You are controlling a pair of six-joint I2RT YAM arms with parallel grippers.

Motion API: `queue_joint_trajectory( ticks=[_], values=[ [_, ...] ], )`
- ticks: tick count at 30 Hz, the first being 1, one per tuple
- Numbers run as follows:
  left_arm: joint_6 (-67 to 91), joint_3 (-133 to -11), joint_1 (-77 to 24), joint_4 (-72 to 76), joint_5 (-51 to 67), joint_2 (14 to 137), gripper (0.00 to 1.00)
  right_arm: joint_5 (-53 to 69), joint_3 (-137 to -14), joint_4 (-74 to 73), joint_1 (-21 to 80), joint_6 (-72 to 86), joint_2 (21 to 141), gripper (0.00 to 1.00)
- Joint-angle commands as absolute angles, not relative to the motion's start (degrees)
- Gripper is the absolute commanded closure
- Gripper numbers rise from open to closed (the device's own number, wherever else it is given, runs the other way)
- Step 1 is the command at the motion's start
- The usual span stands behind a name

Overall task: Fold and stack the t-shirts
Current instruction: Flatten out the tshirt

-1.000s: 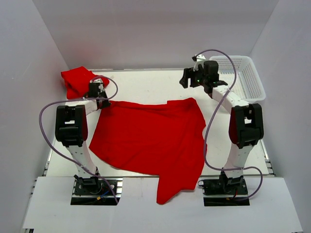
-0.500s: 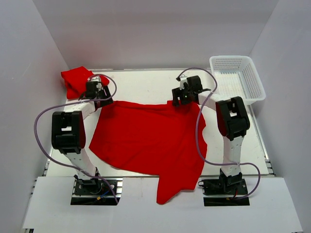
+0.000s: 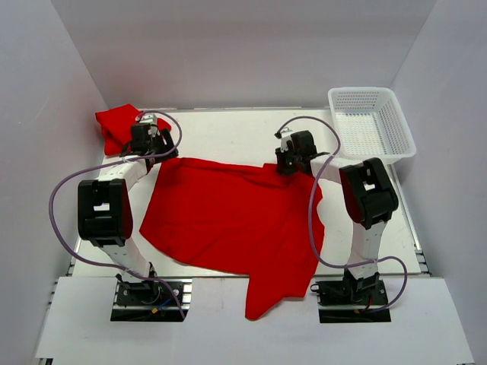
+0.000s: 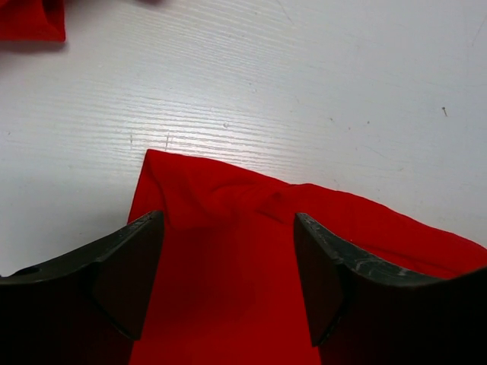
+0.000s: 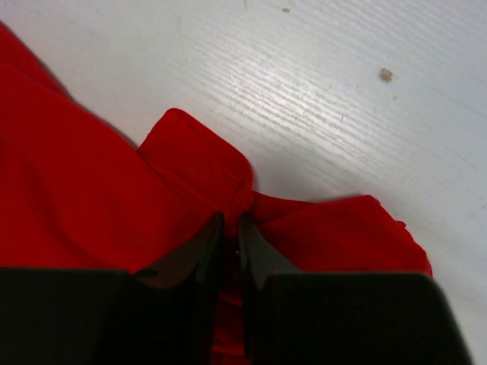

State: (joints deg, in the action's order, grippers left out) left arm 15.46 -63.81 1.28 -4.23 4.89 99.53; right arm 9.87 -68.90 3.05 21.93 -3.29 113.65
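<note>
The spread t-shirt's far edge is bunched up, so next my right gripper opens, takes the t-shirt's loose fold (image 5: 189, 144) and pulls it out toward the back before folding.
One red t-shirt (image 3: 228, 217) lies spread across the table, its near end hanging over the front edge. A second red t-shirt (image 3: 114, 125) sits bunched at the far left corner. My left gripper (image 3: 158, 152) hovers open over the spread shirt's far left corner (image 4: 198, 182), its jaws (image 4: 228, 228) wide apart with flat cloth beneath them. At the shirt's far right edge my right gripper (image 3: 293, 163) is shut, and a pinched fold of red cloth (image 5: 228, 182) bunches between its fingertips (image 5: 230, 224).
A white mesh basket (image 3: 365, 92) stands at the far right corner. White walls close in the table on three sides. Bare white tabletop (image 3: 228, 133) runs between the two grippers along the back. Purple cables loop from both arms.
My left gripper has opened and let go of the shirt's far left corner. The right arm has swung down from near the basket to the shirt's far edge and closed on it.
</note>
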Motion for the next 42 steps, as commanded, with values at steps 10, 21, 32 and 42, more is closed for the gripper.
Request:
queue_joint_trajectory(
  ticks=[10,21,32,42],
  values=[
    [11.51,-66.27,0.44,-3.69,10.9,100.37,0.21,3.08,-76.28,-5.18,22.94,-1.14,117.51,0.3],
    [10.99,-66.18,-0.09,-3.6,10.9,103.71,0.21,1.41,-78.57,-5.8,22.94,-0.97,121.55,1.0],
    [10.46,-66.18,-0.09,-3.6,10.37,104.24,0.21,-4.65,-88.49,-5.54,22.5,-0.79,122.08,1.0],
    [10.46,-67.24,-0.09,-3.6,10.37,105.91,0.21,-5.54,-103.54,-8.53,22.06,-0.79,130.86,1.0]
  ],
)
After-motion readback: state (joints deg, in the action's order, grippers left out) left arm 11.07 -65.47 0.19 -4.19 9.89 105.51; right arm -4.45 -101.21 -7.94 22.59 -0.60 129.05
